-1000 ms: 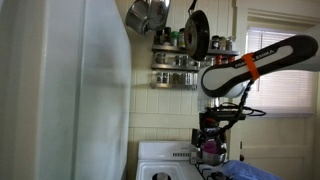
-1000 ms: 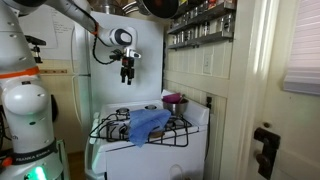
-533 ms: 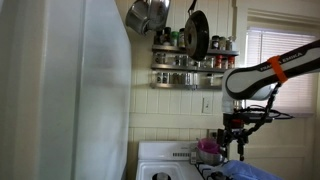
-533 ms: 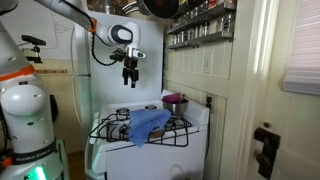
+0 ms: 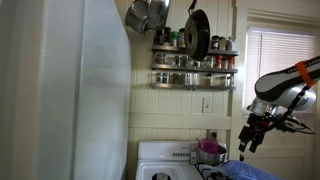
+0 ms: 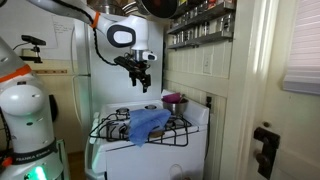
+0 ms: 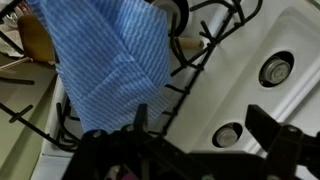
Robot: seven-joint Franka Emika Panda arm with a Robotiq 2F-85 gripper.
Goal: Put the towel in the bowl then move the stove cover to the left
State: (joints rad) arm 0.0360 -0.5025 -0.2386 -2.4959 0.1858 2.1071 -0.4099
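Note:
The robot's gripper needs to close on the middle of the blue striped towel (image 5: 257,171) (image 7: 110,82), where the cloth is spread out over the black burner grates of the stove.
A blue striped towel (image 6: 148,124) lies spread over the black burner grates of the white stove (image 6: 120,140). It also fills the upper left of the wrist view (image 7: 115,60) and shows at the bottom edge of an exterior view (image 5: 245,172). A metal bowl with something purple in it stands at the stove's back corner, also seen in an exterior view (image 5: 210,153). My gripper (image 6: 143,80) hangs open and empty in the air above the stove, well above the towel. In an exterior view (image 5: 248,143) it is to the right of the bowl. I cannot make out a stove cover.
A white fridge (image 5: 70,90) stands beside the stove. A spice rack (image 5: 192,65) and hanging pans (image 5: 196,35) are on the wall above. Stove burners (image 7: 275,70) show in the wrist view. A white wall (image 6: 210,80) borders the stove on the bowl side.
My gripper has swung sideways above the stove, rightward in both exterior views, and tilted. The towel and the bowl have not moved.

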